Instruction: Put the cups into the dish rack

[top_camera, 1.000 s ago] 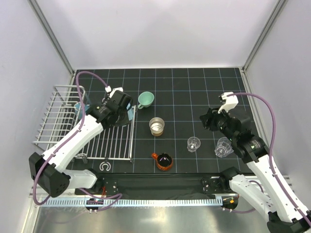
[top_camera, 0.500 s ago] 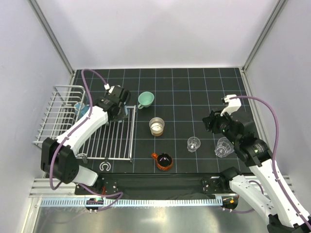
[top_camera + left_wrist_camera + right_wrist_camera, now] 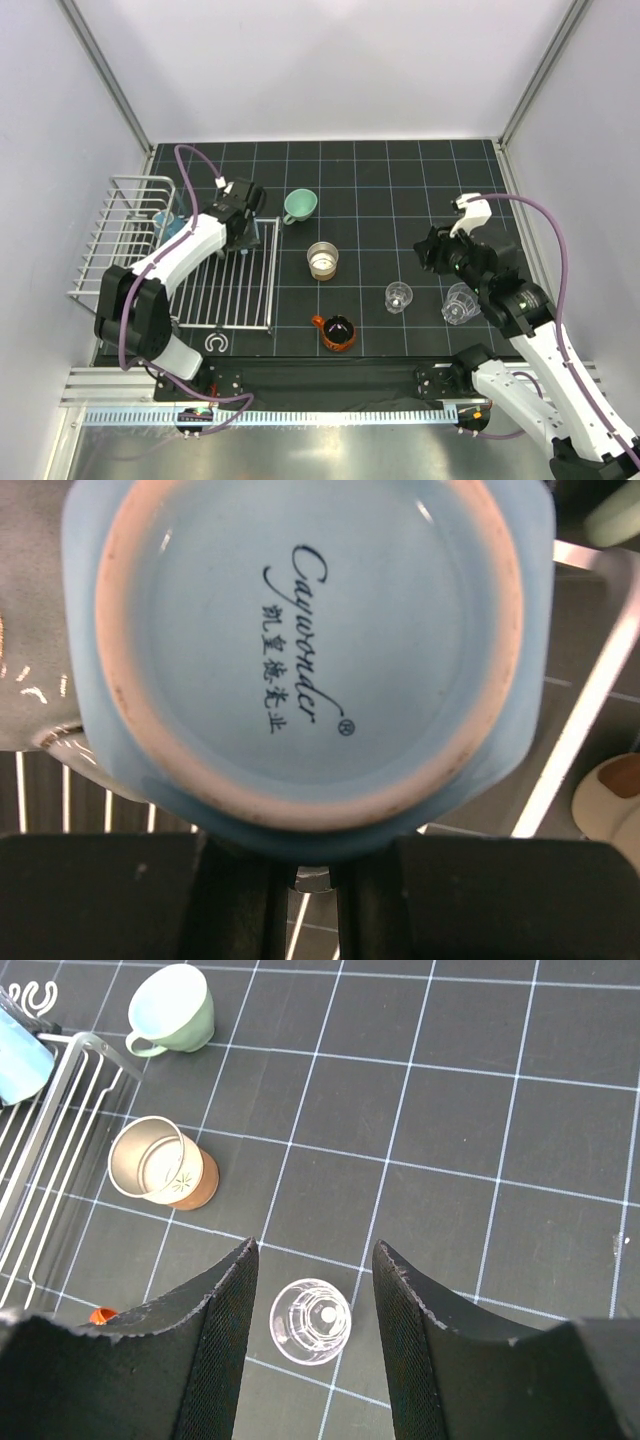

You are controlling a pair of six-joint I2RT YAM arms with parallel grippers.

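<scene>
Next, I let go of the blue cup with my left gripper on the slats in the dish rack's far corner (image 3: pixel 243 237) (image 3: pixel 390 650), next to the grey cup.
My left gripper (image 3: pixel 244 222) is shut on a blue cup (image 3: pixel 300 650) and holds it over the far right corner of the dish rack's (image 3: pixel 235 290) flat slatted part. The cup's printed base fills the left wrist view, with the left gripper (image 3: pixel 300 875) closed at its lower edge. Another blue cup (image 3: pixel 165 222) sits in the raised basket. My right gripper (image 3: pixel 315 1250) hangs open above an upright clear cup (image 3: pixel 310 1320), which shows between its fingers. A mint green cup (image 3: pixel 299 205), a steel cup (image 3: pixel 322 260), a small orange cup (image 3: pixel 336 331) and a second clear cup (image 3: pixel 459 303) stand on the mat.
The black gridded mat (image 3: pixel 380 180) lies between white walls. The rack's basket (image 3: pixel 110 250) is at the far left. The second clear cup stands upright beside my right forearm. A white rack wire (image 3: pixel 580 720) runs under the held cup.
The left arm's elbow swung in over the rack while its gripper, with the blue cup, moved lower. The right gripper stayed almost still.
</scene>
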